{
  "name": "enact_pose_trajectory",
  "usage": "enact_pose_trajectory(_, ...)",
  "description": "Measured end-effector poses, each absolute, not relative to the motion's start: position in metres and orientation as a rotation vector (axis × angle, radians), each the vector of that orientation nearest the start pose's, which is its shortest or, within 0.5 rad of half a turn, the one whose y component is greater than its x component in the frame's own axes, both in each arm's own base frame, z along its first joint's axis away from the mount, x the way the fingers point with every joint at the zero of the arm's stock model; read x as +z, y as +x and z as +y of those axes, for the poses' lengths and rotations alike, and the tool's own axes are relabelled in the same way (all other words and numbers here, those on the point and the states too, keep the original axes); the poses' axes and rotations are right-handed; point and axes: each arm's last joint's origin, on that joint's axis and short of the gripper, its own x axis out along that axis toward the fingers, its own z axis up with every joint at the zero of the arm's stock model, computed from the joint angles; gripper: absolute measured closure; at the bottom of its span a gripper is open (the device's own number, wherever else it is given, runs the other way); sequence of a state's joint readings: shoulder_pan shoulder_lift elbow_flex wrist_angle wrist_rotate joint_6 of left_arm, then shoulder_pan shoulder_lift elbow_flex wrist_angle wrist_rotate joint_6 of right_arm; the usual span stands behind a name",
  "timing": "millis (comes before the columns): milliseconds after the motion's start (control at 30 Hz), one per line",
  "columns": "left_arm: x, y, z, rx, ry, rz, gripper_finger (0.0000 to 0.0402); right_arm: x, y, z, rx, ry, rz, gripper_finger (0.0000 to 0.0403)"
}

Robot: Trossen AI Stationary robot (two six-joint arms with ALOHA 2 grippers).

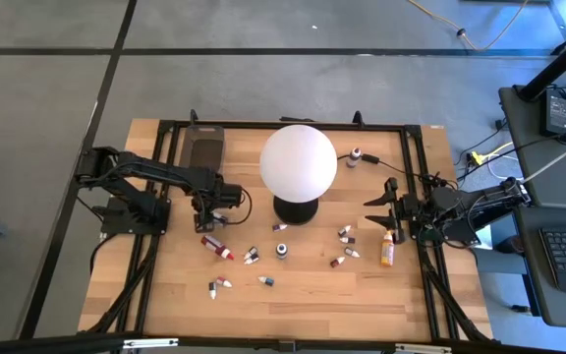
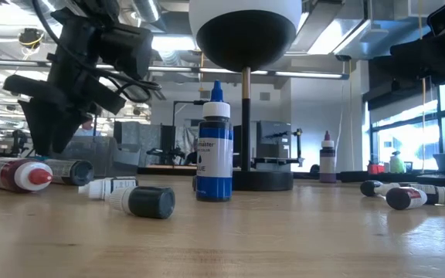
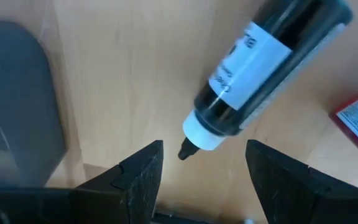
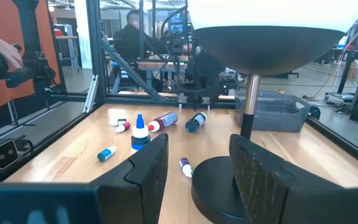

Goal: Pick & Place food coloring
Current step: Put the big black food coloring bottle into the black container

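Note:
My left gripper's open fingers are still above the dark bottle's tip, so next I move them down and farther along and close them around the bottle's white cap [image 3: 202, 132] before I lift.
A dark food coloring bottle [image 3: 260, 62] with a white label lies on its side on the wooden table, just beyond the red bottle [image 2: 14, 174]. My left gripper [image 3: 204, 147] points down over it, open. The bottle's dark tip [image 3: 184, 153] lies between the two fingers, and neither finger touches it. The red bottle [image 1: 217, 246] lies close by, toward the near edge. My right gripper [image 4: 199, 140] waits level at the table's right side [image 1: 373, 209], open, with nothing between its fingers.
The dark grey tray [image 1: 202, 147] lies at the far left. The white globe lamp [image 1: 298, 162] stands mid-table on a black base. Several small bottles lie scattered on the near half, one blue bottle [image 2: 214, 147] upright, an orange bottle [image 1: 387, 249] at right, another [image 1: 355, 156] far behind the lamp.

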State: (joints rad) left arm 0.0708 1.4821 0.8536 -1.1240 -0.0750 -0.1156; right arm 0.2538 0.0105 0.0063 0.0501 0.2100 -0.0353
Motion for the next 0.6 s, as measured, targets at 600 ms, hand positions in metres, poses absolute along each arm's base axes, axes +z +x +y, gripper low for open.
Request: enact_pose_trajectory(600, 0.1749, 0.2118, 0.0165, 0.113, -0.026, 1.749, 0.0176, 0.1696, 0.0957, 0.0185, 0.043, -0.025, -0.045, 0.0230)
